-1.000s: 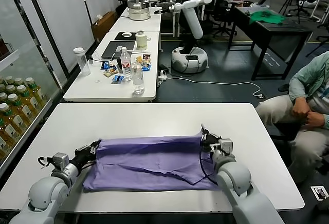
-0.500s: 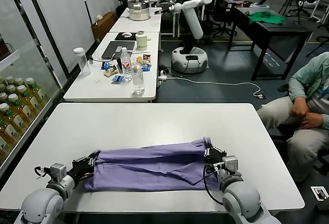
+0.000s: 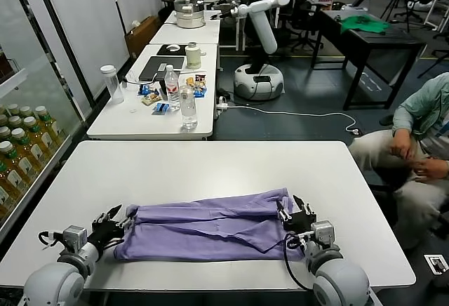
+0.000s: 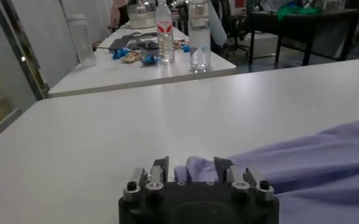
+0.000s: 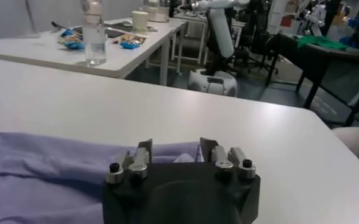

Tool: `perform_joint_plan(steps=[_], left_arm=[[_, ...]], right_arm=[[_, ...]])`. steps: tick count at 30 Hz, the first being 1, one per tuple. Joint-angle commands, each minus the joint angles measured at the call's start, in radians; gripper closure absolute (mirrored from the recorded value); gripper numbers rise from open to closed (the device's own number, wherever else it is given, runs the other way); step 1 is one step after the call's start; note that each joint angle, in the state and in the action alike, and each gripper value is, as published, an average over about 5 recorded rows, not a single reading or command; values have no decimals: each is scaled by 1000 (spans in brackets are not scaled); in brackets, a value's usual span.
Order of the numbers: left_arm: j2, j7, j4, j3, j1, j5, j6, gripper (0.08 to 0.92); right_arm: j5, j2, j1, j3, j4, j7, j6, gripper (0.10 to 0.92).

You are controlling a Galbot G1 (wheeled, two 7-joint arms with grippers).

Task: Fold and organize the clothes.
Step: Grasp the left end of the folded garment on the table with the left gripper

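Note:
The T-shirt's cloth reaches as far as the robot's right gripper, so the left gripper will grip the T-shirt's bunched end (image 3: pixel 131 212) and drag the cloth closer before folding it.
The clothes, one lavender-purple T-shirt (image 3: pixel 210 225), lie folded into a long band across the near part of the white table (image 3: pixel 210 165). My left gripper (image 3: pixel 116 220) rests at the band's left end, open, with a bunched fold of cloth (image 4: pixel 194 167) lying loose between its jaws. My right gripper (image 3: pixel 291 210) sits at the band's right end, also open, its jaws apart on either side of the shirt's edge (image 5: pixel 173 157). The shirt (image 4: pixel 313 158) spreads away from the left gripper (image 4: pixel 191 165). In the right wrist view the shirt (image 5: pixel 45 164) runs off beside the right gripper (image 5: pixel 176 149).
Behind stands a second table (image 3: pixel 126 127) with water bottles (image 3: pixel 187 106), a laptop and snacks. A person (image 3: pixel 421 144) sits at the right. Bottled drinks (image 3: pixel 21 144) fill a shelf at the left. Far off are another robot (image 3: pixel 259 32) and a green garment (image 3: pixel 363 23).
Both grippers drew the shirt's far edge toward the front of the table, narrowing it into a band. They then opened and let go of the cloth.

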Motion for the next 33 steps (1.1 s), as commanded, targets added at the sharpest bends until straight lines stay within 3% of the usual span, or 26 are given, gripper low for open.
perform_joint_plan(steps=[1,7,11,25,33], left_arm=[[-94,-303,-30,96,21,-98,32,327],[-107,-311,5,104,25,-129,33,191],[-116,-313,-17,102,37,-162,33,204],[-156,-309,-21,117,24,-27,17,598],[-115,-308,-52,15,15,140,-27,820]], right_arm=[[-26,-5,-55,12,68,-3,-7,273],[-41,-1,-69,15,68,-4,2,205],[-48,-5,-69,11,74,-5,2,203],[-74,6,-74,3,75,-7,1,203],[-80,7,-80,19,75,-7,3,203]])
